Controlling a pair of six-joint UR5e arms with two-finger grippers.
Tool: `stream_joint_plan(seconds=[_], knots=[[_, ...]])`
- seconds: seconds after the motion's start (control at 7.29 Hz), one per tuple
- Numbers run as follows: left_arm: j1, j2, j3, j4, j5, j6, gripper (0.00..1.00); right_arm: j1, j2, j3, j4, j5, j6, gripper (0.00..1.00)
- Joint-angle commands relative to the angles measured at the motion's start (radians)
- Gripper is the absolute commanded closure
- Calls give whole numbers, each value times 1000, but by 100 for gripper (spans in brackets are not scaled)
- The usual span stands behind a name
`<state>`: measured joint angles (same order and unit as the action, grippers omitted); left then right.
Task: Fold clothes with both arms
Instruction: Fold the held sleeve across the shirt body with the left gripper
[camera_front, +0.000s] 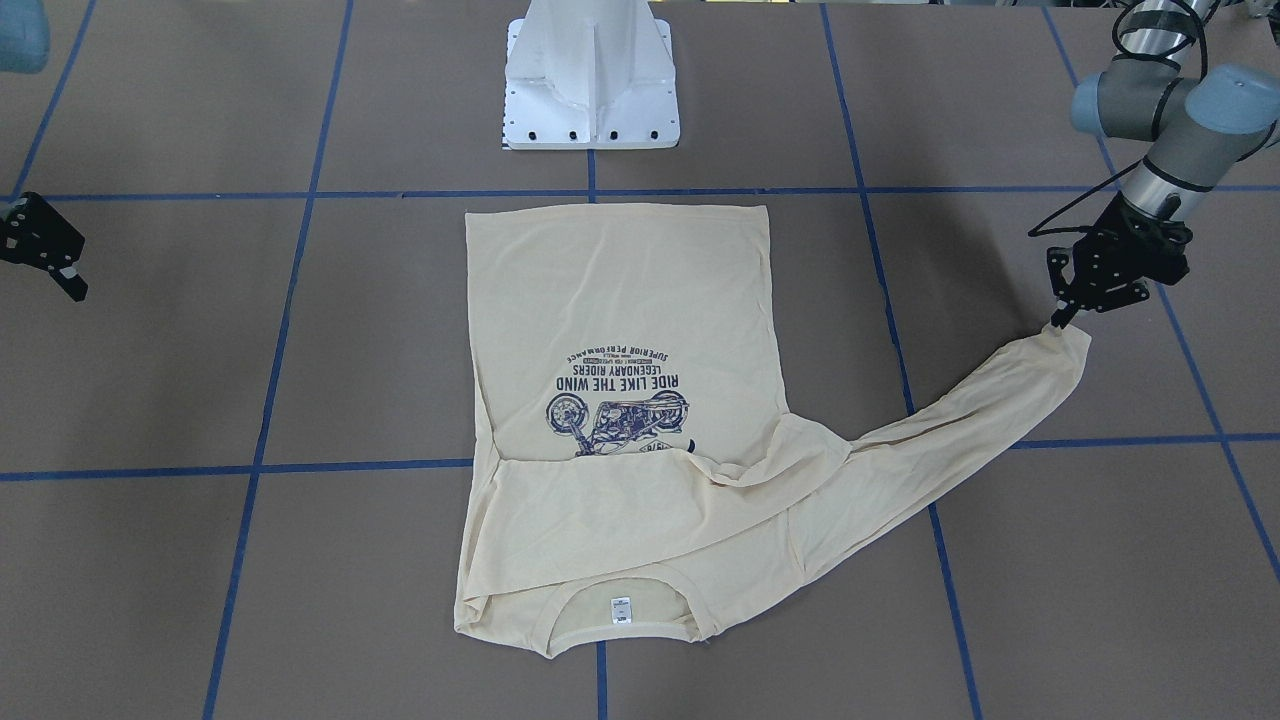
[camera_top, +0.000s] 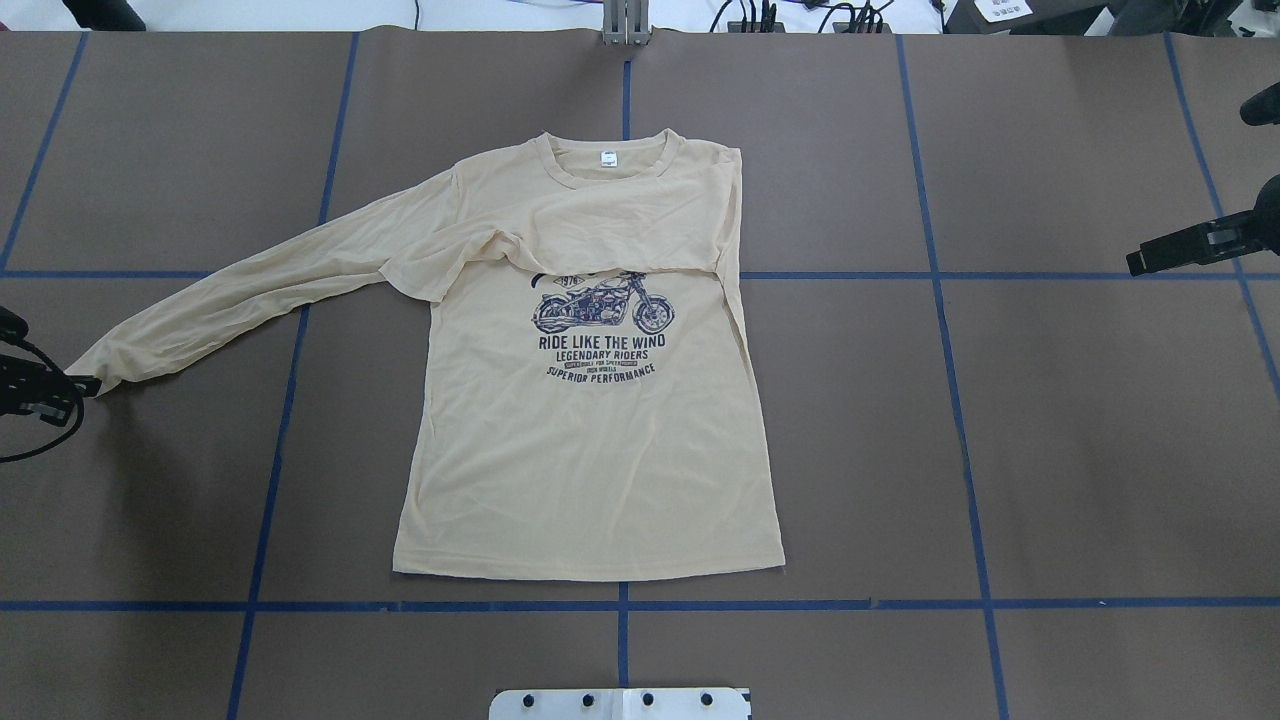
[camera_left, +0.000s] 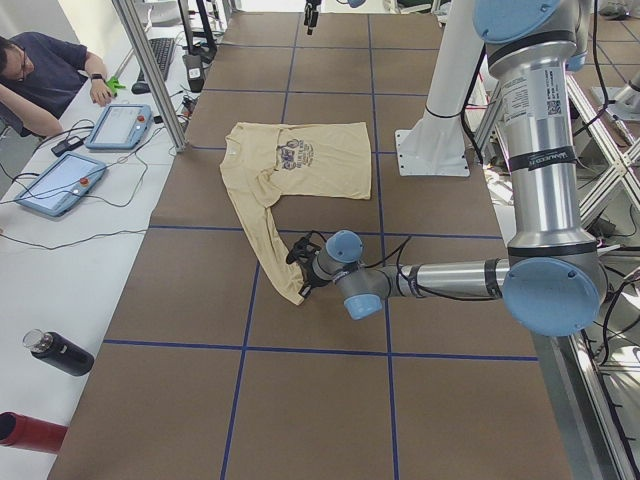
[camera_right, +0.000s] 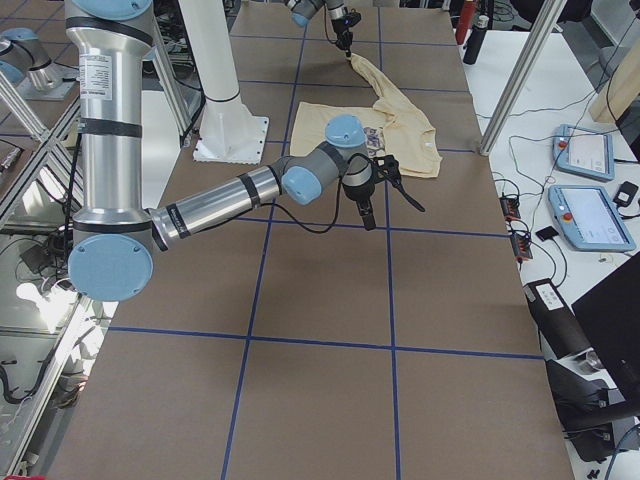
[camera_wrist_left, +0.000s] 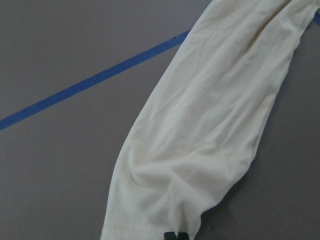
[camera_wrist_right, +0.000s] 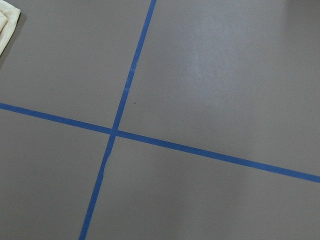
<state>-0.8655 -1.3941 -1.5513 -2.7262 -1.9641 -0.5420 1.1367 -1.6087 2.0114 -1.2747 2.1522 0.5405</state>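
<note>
I will use my left gripper to carry the sleeve's cuff across and release it in the air above the print's motorcycle wheel nearer my right gripper (camera_front: 571, 396).
The cream-yellow T-shirt (camera_top: 590, 450) lies flat, print up, in the middle of the table, collar away from the robot. One sleeve (camera_top: 600, 240) is folded across the chest, over the top of the print. The other sleeve (camera_top: 230, 310) stretches out toward the robot's left. My left gripper (camera_top: 88, 385) is shut on that sleeve's cuff, low over the table; it also shows in the front-facing view (camera_front: 1058, 320), and the left wrist view shows the sleeve (camera_wrist_left: 210, 115). My right gripper (camera_top: 1140, 265) is open and empty, well off the shirt's other side (camera_front: 70, 285).
The white pedestal base (camera_front: 592, 80) stands behind the shirt's hem. Blue tape lines (camera_wrist_right: 115, 131) grid the brown table. An operator (camera_left: 40, 70) with tablets (camera_left: 118, 125) sits at the side bench. Two bottles (camera_left: 60, 352) stand on the side bench.
</note>
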Motion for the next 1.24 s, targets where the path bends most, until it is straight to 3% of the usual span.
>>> stream_joint_plan(seconds=[0.0,0.27,0.69,0.82,0.96,1.1], knots=[[-33,-93,-44,147,-44,28,100,0,6,-3,0,0,3,0],[-43,-307,-130,485,-44,57,100,0,7,-5,0,0,4,0],[-33,-788,-121,1090,-42,57,100,-2,12,-13,0,0,4,0],[-24,-910,-116,1234,-41,38,100,0,12,-13,0,0,4,0],[26,-1003,-74,1276,-33,-48,100,0,12,-11,0,2,6,0],[86,-1134,62,1275,-32,-155,100,0,12,-13,0,2,6,0]])
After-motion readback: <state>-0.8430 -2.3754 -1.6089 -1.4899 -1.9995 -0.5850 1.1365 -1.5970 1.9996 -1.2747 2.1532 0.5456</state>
